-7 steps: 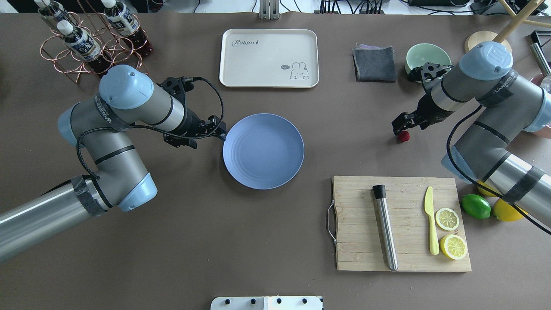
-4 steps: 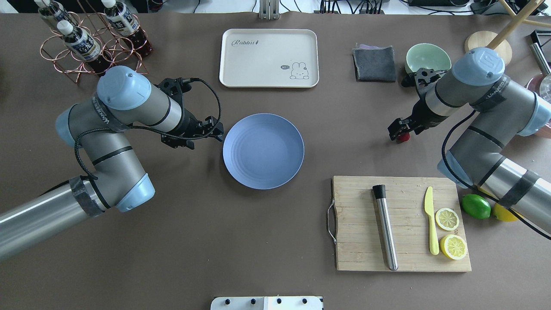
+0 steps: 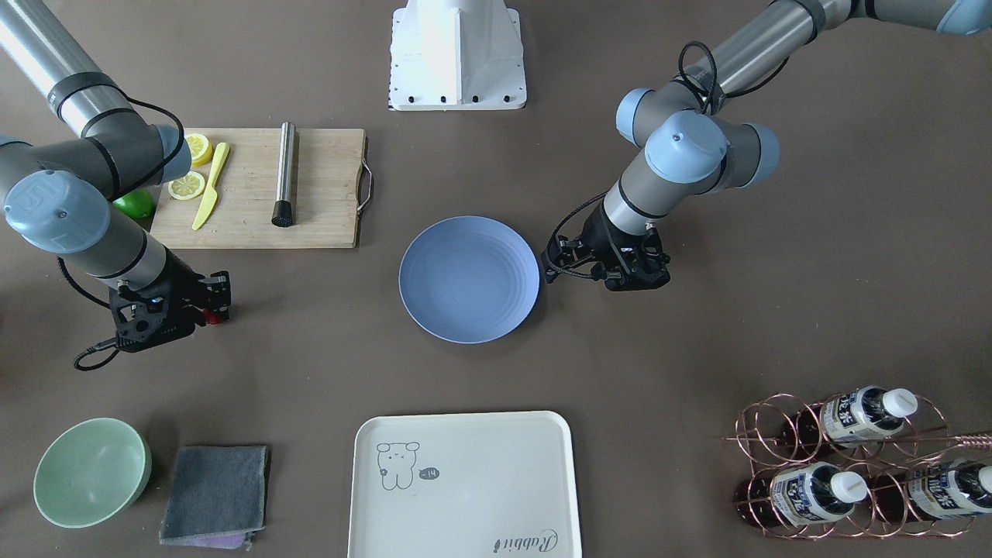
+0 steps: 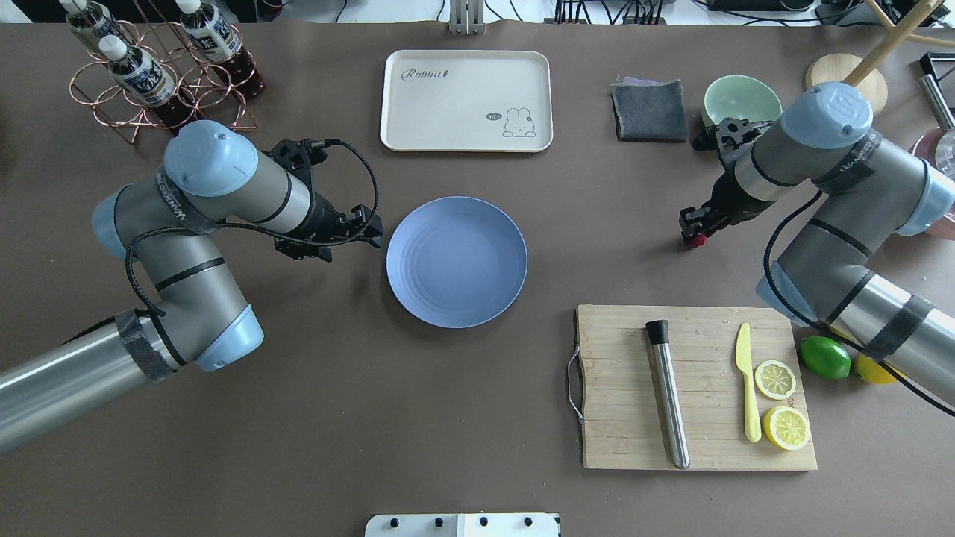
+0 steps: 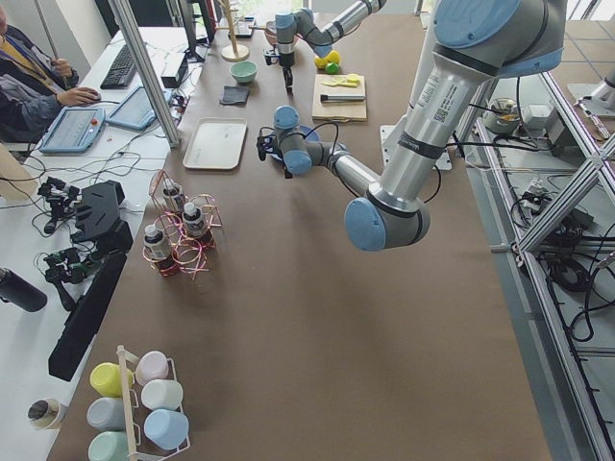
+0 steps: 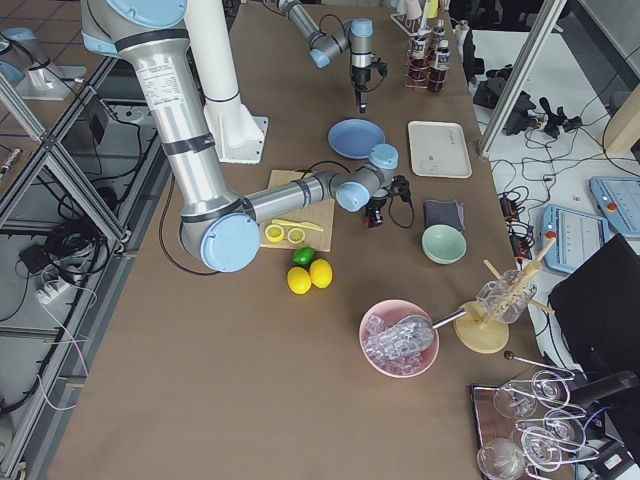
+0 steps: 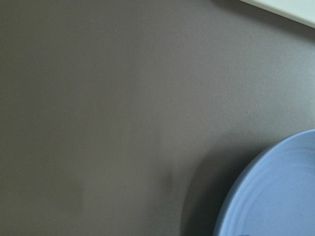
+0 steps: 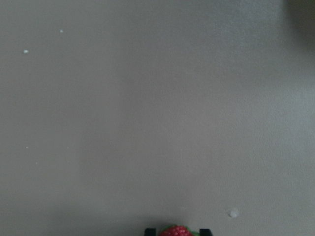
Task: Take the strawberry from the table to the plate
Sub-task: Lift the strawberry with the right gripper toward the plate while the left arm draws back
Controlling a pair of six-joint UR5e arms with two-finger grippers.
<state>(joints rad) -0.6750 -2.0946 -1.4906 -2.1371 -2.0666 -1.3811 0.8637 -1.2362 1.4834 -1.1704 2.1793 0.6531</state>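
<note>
The strawberry, still on the table beside the plate, will be set down by my right gripper, close to the middle of the round blue plate (image 3: 474, 273).
The strawberry (image 8: 175, 230) lies on the table (image 4: 597, 224) right of the plate, a small red berry wedged between two black fingertips at the bottom edge of the right wrist view. My right gripper (image 4: 694, 233) stands low over it, shut on it, so only a red sliver of strawberry (image 4: 697, 241) (image 3: 211, 316) shows from outside. The round blue plate (image 4: 456, 261) (image 3: 469, 279) sits mid-table with nothing on it. My left gripper (image 4: 373, 227) (image 3: 552, 265) hovers open and unladen just off the plate's left rim (image 7: 275, 196).
A wooden cutting board (image 4: 627, 418) with a steel muddler, a yellow knife and lemon slices lies near the right arm. A lime (image 4: 825, 358), a mint bowl (image 4: 741, 99), a grey cloth (image 4: 649, 110), a cream tray (image 4: 466, 101) and a bottle rack (image 4: 149, 67) stand around.
My right gripper came down over the strawberry and closed around it, hiding most of the berry. The left arm drew back slightly to the left, away from the plate's rim.
</note>
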